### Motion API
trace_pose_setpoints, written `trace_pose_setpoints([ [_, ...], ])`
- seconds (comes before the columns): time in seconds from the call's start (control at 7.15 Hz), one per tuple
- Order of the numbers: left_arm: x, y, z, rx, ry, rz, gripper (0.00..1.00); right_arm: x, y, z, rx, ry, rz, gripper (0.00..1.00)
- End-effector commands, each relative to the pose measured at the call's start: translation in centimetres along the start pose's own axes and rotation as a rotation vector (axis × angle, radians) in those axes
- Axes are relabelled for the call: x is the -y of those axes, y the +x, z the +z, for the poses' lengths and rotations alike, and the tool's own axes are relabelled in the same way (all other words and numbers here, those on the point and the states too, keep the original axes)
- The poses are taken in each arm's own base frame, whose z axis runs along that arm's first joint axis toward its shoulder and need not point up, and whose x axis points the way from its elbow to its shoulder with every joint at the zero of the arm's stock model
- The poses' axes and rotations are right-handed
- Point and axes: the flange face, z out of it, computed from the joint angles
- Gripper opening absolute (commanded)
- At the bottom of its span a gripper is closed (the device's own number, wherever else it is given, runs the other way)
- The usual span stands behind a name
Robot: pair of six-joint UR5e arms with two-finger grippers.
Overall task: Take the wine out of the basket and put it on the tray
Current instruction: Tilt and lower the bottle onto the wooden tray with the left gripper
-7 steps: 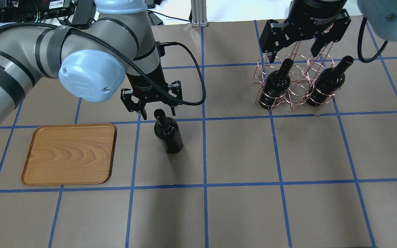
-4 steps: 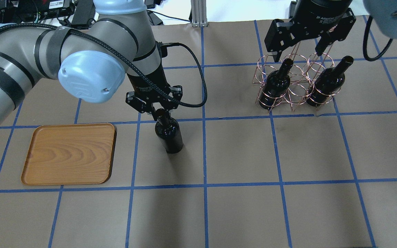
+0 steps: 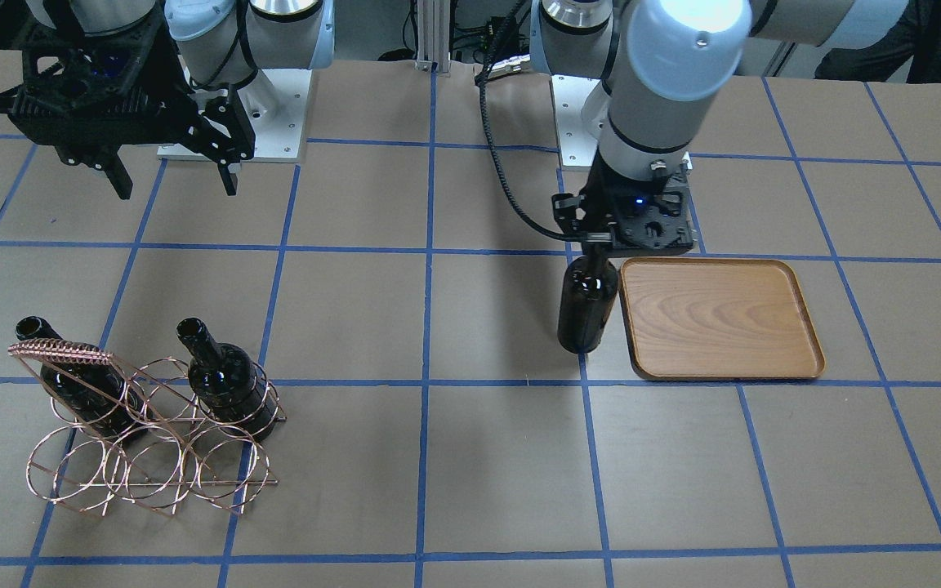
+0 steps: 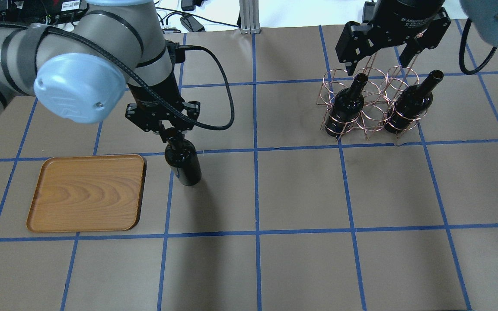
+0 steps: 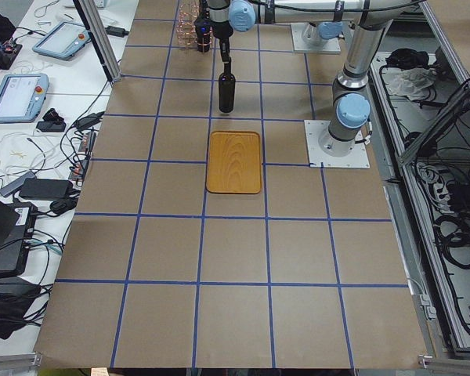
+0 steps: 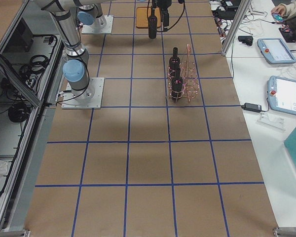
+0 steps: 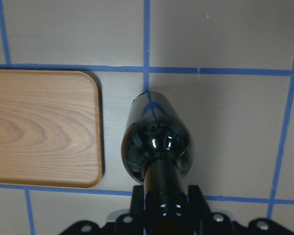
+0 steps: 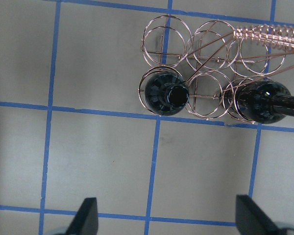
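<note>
My left gripper should release the near-black wine bottle standing upright in the middle of the wooden tray (image 3: 722, 314) (image 7: 18, 128).
My left gripper (image 4: 169, 134) is shut on the neck of a near-black wine bottle (image 4: 184, 166) and holds it upright just right of the wooden tray (image 4: 87, 192), base close to the table. In the front view the gripper (image 3: 597, 245) holds the bottle (image 3: 587, 306) beside the tray (image 3: 720, 318). The left wrist view shows the bottle (image 7: 154, 147) next to the tray's corner (image 7: 39, 129). My right gripper (image 4: 378, 65) is open and empty above the copper wire basket (image 4: 368, 106), which holds two more bottles (image 4: 346, 108) (image 4: 409, 106).
The right wrist view looks down on the basket (image 8: 210, 58) and its two bottles (image 8: 164, 93) (image 8: 264, 103), with open fingers (image 8: 85, 218) at the bottom. The brown table (image 4: 301, 194) carries a blue tape grid.
My left gripper has shut on the bottle's neck and carried the bottle leftward to the tray's edge. My right gripper has barely moved and stays open.
</note>
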Motion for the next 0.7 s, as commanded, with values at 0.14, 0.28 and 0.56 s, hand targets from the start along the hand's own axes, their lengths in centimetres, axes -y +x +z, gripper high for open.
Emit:
trace_pose_setpoints([
  [0.14,-1.2,-16.7,1.6,-0.032,-0.037,0.114,0.00,0.0,2.4,0.0,-0.003,-0.013,0.005,1.00],
  [0.28,-2.6,-21.3,3.5,-0.058,-0.062,0.116,0.00,0.0,2.5,-0.1,0.001,-0.012,0.008,1.00],
  [0.56,-4.2,-25.7,5.0,-0.081,-0.082,0.114,0.00,0.0,2.7,0.0,0.002,-0.013,0.006,1.00],
])
